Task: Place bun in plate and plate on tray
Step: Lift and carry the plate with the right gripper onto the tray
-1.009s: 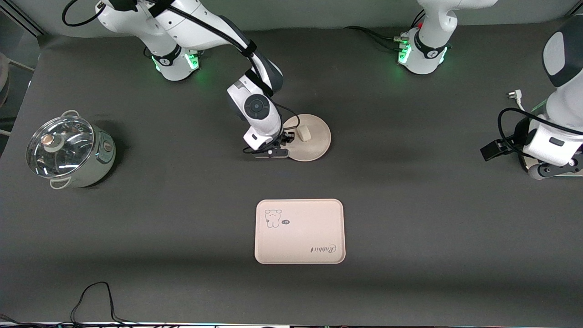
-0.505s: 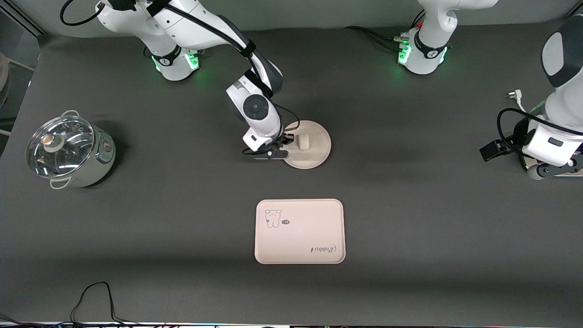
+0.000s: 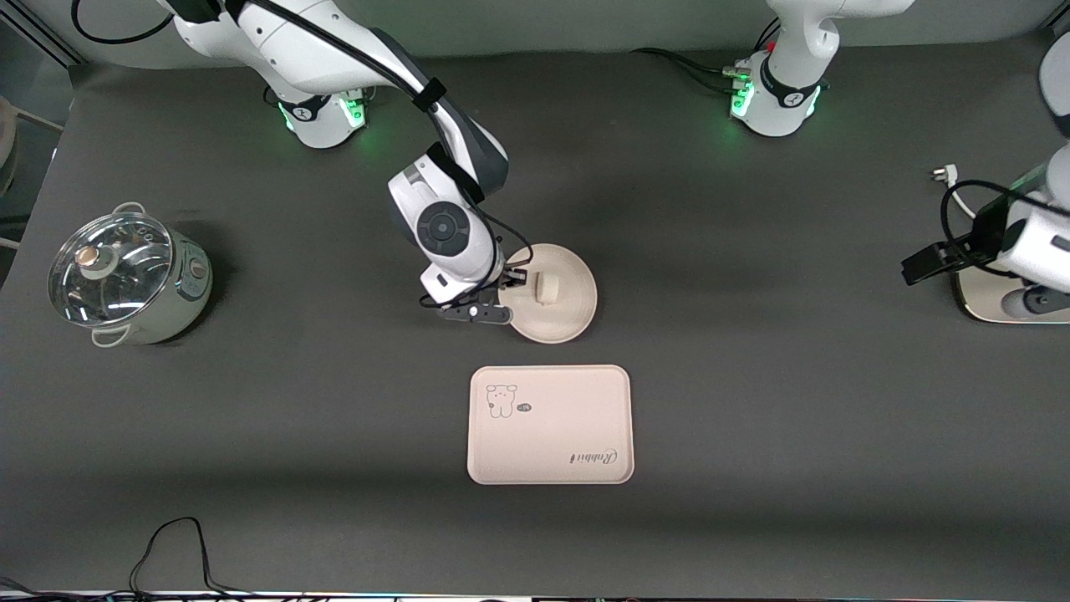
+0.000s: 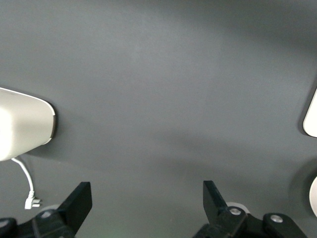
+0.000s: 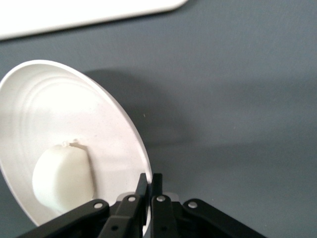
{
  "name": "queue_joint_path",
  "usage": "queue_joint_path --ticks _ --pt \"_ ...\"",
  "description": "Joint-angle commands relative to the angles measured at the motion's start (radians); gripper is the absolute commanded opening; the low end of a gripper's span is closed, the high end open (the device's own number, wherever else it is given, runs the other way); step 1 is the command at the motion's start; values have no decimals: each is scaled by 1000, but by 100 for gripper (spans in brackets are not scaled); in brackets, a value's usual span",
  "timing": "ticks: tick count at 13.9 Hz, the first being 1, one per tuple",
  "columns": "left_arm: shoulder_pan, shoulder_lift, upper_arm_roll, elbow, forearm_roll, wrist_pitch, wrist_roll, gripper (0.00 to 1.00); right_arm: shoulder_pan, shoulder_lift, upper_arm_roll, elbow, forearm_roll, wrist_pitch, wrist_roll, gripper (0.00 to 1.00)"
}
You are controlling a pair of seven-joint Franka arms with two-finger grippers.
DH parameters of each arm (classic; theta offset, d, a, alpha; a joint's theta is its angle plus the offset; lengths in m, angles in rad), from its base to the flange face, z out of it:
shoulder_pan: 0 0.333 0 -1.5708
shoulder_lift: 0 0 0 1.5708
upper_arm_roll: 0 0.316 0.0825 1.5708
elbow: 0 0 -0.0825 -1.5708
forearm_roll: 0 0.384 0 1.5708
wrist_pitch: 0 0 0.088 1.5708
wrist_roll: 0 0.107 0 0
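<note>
My right gripper is going to release the plate on the middle of the tray (image 3: 556,432), between the bear drawing and the lettering. The plate hangs tilted just above the table now.
The round cream plate (image 3: 570,315) carries the small white bun (image 3: 547,288) and hangs tilted just above the dark table, between the right arm's base and the tray (image 3: 552,435). My right gripper (image 3: 508,294) is shut on the plate's rim at the edge toward the right arm's end. The right wrist view shows the fingers (image 5: 143,186) pinching the rim of the plate (image 5: 59,109), the bun (image 5: 63,178) inside it, and the tray's edge (image 5: 74,12). My left gripper (image 4: 147,191) waits open over bare table at the left arm's end, holding nothing.
A white electric pot with a glass lid (image 3: 125,276) stands at the right arm's end of the table. A white plug (image 3: 943,175) and cable lie near the left arm's wrist, beside a beige flat object (image 3: 986,303). Cables (image 3: 175,543) trail at the table's front edge.
My right gripper has shut on the plate's rim and carried plate and bun nearer to the tray. The left arm's wrist has shifted a little.
</note>
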Motion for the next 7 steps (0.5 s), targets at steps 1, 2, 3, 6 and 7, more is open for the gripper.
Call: queue_joint_path --ticks 1,2,3,6,7 --pt "21 -10 1 39 -8 -44 70 100 -19 -45 -1 18 22 -24 -2 0" --pt "27 -12 7 42 -14 -60 95 100 -31 -56 -3 38 31 -24 -2 0" --pt "41 -13 9 41 -20 -67 118 100 -53 -51 -3 74 36 -24 -1 0" --pt "32 -7 1 42 1 -59 129 100 -100 -4 -1 241 42 -22 -1 0" --pt "38 -12 4 48 -2 -55 134 100 -109 34 -1 307 40 -22 -1 0"
